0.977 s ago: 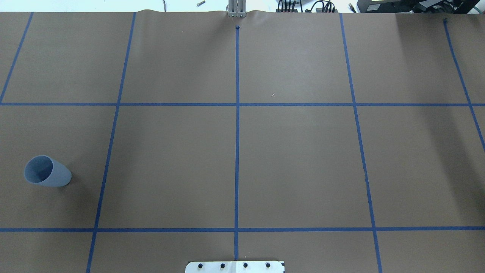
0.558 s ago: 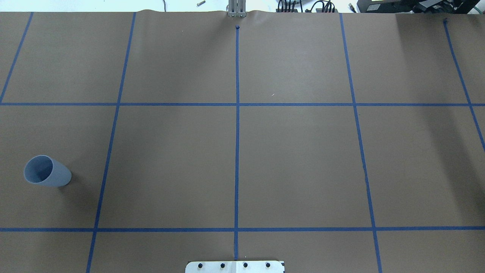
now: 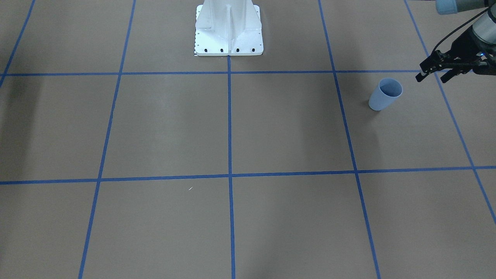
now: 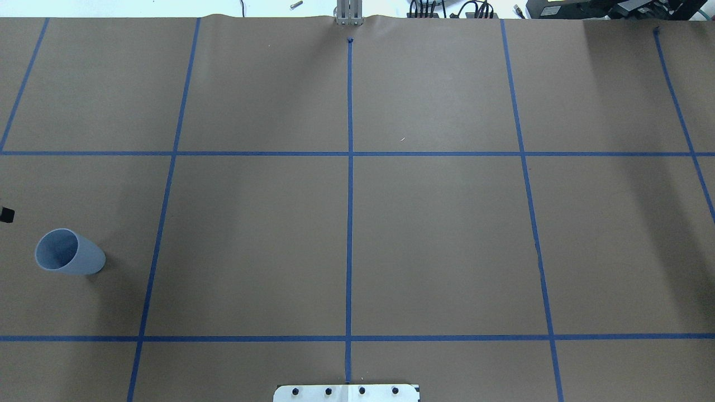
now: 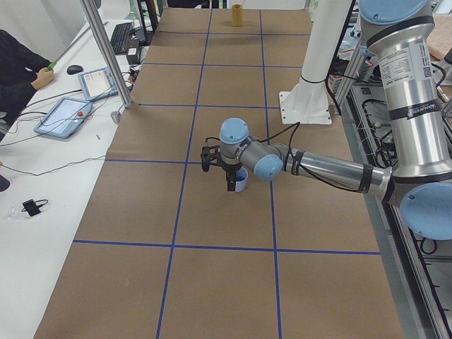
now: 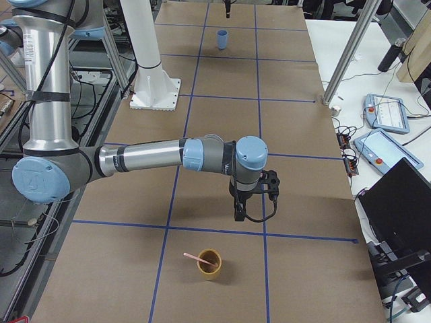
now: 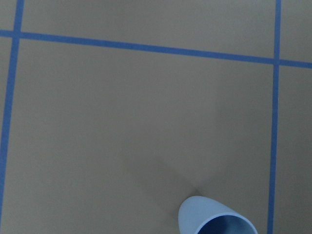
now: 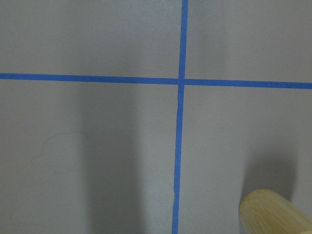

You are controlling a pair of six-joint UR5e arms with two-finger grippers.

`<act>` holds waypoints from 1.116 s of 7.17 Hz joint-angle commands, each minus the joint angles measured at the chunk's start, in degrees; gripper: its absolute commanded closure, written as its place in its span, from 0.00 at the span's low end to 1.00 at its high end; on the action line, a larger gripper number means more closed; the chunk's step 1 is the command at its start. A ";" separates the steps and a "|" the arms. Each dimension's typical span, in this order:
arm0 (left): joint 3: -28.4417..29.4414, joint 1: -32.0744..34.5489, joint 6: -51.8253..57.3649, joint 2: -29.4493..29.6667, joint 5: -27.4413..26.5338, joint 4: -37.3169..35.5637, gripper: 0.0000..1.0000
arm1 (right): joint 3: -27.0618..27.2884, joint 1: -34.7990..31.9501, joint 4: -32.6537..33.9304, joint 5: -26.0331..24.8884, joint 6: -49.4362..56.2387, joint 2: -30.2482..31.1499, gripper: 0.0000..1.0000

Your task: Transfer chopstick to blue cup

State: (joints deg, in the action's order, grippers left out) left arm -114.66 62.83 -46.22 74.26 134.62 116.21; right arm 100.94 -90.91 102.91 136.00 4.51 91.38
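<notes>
The blue cup's rim [image 3: 401, 88] [image 7: 198, 231] has a side farther from the white robot pedestal. Next, my left gripper closes there, with one finger inside the blue cup.
The blue cup [image 3: 385, 94] [image 4: 70, 252] stands upright on the brown paper on my left side and looks empty. My left gripper [image 3: 431, 78] hovers just beyond the cup [image 5: 241, 181], open, with nothing between its fingers. Only a dark fingertip [image 4: 5, 214] of it shows in the overhead view. The chopstick [image 6: 195, 258] leans in a wooden cup [image 6: 209, 264] at the table's right end. My right gripper [image 6: 239, 214] hangs fingers down a little way from that wooden cup, open. The right wrist view shows only the wooden cup's side and base end.
The white robot pedestal [image 3: 228, 27] stands at the table's middle rear. Blue tape lines grid the paper. Metal posts [image 5: 106, 49] rise at the operators' edge, beside a desk with tablets [image 5: 67, 114] and a person's arm [image 5: 21, 67].
A fingertip of my left gripper has come into the overhead view at its left edge, above the blue cup. The cup has not moved.
</notes>
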 commanded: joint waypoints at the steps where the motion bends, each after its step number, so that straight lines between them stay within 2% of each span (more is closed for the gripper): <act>1: 0.40 -4.37 -1.42 -0.44 -3.03 0.95 0.02 | -0.74 0.03 0.01 1.80 -0.03 0.02 0.00; 6: 5.33 -8.16 -3.18 3.96 -3.31 0.86 0.03 | -0.83 0.03 0.09 3.74 0.06 0.20 0.00; 7: 5.76 -8.25 -3.09 4.04 -3.31 0.77 0.08 | -0.83 0.03 0.18 3.83 0.06 0.20 0.00; 8: 6.11 -8.68 -3.18 4.92 -3.40 0.77 0.08 | -0.74 0.03 0.44 4.27 -0.03 0.20 0.00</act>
State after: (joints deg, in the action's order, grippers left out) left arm -109.04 54.58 -49.32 78.41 131.29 117.02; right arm 100.13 -90.88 103.11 139.89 4.55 91.58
